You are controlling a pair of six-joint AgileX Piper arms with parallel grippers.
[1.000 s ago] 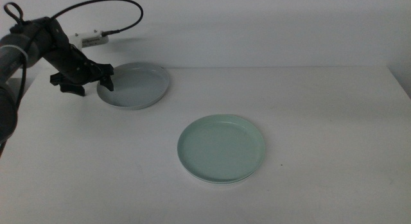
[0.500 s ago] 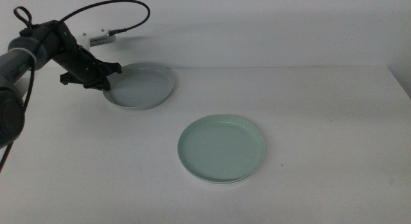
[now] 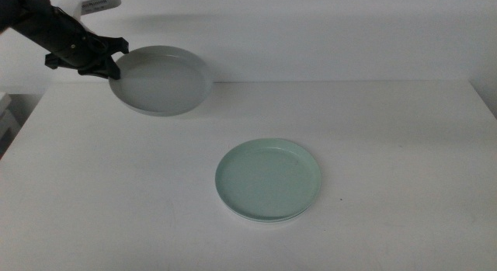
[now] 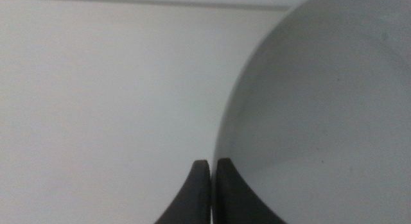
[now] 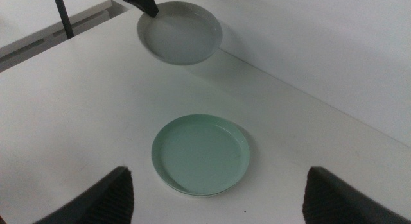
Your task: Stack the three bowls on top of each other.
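Observation:
The light grey bowl, now in the air over the table's back, will be let go by my left gripper inside the mint green bowl (image 3: 266,177) at the table's middle.
The light grey bowl (image 3: 161,81) hangs in the air over the table's back left, roughly level. My left gripper (image 3: 111,66) is shut on its left rim. In the left wrist view the two jaws (image 4: 210,163) pinch the grey bowl's (image 4: 321,108) edge. The mint green bowl (image 3: 268,178) rests at the table's middle, with a paler rim (image 3: 264,220) showing just under it, likely the white bowl. My right gripper (image 5: 218,176) stays open, high above the green bowl (image 5: 200,153), and is out of the middle view. The right wrist view also shows the grey bowl (image 5: 181,33).
The white table (image 3: 404,147) ends at a pale wall behind. Its left edge (image 3: 23,123) drops off beside the left arm. A dark post (image 5: 62,12) stands beyond the table in the right wrist view.
The left gripper has raised the grey bowl off the table and carried it up and slightly left. The green bowl has not moved.

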